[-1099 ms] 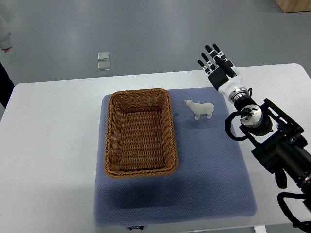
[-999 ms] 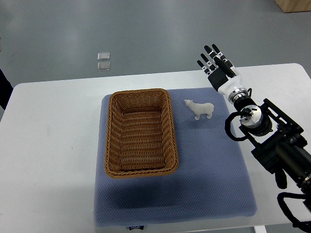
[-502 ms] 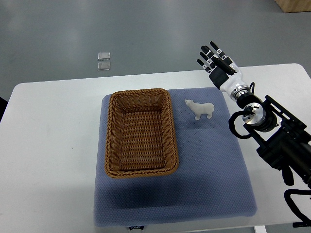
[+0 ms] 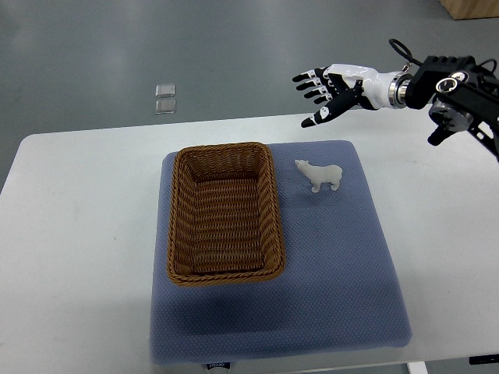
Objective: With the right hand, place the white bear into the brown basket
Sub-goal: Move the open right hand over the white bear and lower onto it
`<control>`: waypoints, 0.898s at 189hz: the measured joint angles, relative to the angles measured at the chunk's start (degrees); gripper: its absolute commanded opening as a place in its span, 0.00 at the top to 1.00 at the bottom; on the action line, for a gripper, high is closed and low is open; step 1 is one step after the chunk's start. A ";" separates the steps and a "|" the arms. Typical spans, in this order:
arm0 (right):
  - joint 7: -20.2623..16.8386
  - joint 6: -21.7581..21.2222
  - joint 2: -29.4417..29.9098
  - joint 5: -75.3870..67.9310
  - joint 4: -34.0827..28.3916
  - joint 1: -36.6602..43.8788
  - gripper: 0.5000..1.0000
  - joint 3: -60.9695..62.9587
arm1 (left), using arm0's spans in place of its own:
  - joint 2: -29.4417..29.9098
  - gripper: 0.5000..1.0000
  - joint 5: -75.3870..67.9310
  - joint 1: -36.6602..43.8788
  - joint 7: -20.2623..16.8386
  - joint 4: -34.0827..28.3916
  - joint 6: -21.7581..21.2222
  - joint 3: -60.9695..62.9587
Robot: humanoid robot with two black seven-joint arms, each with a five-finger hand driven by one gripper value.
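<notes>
The white bear is next for my right gripper, which should go to it and close around the middle of its body [image 4: 321,174], between its head and its hind legs.
A small white bear [image 4: 320,174] stands on the blue mat [image 4: 327,265], just right of the brown wicker basket [image 4: 224,212]. The basket holds nothing. My right hand [image 4: 326,93] hovers above the table's far edge, up and slightly right of the bear, palm turned down with its fingers spread and holding nothing. Its arm [image 4: 444,86] comes in from the upper right. The left arm does not show.
The mat lies on a white table [image 4: 78,234]. Two small clear squares [image 4: 165,98] lie on the grey floor beyond the table. A wooden corner [image 4: 468,8] shows at the top right.
My right arm has swung up and leftward: the hand moved from pointing away near the table's far right edge to reaching left above the bear. Bear and basket have not moved.
</notes>
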State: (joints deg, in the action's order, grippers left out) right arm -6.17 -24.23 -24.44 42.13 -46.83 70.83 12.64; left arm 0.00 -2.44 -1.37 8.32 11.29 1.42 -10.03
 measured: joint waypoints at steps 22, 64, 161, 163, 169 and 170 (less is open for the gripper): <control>-5.71 -5.54 0.02 2.38 0.04 10.17 0.14 -12.91 | 0.00 0.00 -0.04 -0.02 0.00 0.03 0.00 0.03; -7.86 -6.60 3.30 3.53 0.06 14.25 0.14 -18.48 | 0.00 0.00 -0.04 -0.03 0.00 0.05 0.00 0.04; -7.25 -1.83 7.43 3.46 0.08 8.67 0.15 -18.19 | 0.00 0.00 -0.02 -0.03 0.02 -0.05 -0.02 0.08; -7.24 -1.61 7.52 3.50 0.09 8.46 0.15 -18.20 | 0.00 0.00 -0.02 -0.03 0.03 -0.05 -0.02 0.08; -7.21 -1.19 7.73 3.56 0.11 8.01 0.16 -18.23 | 0.00 0.00 -0.01 -0.03 0.03 -0.05 -0.02 0.08; -7.21 -1.11 7.77 3.57 0.11 7.93 0.16 -18.24 | 0.00 0.00 -0.01 -0.03 0.03 -0.05 -0.02 0.08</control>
State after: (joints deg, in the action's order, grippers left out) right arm -13.38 -25.34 -16.67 45.71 -46.72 78.77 -5.59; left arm 0.00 -2.45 -1.41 8.35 11.24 1.39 -9.95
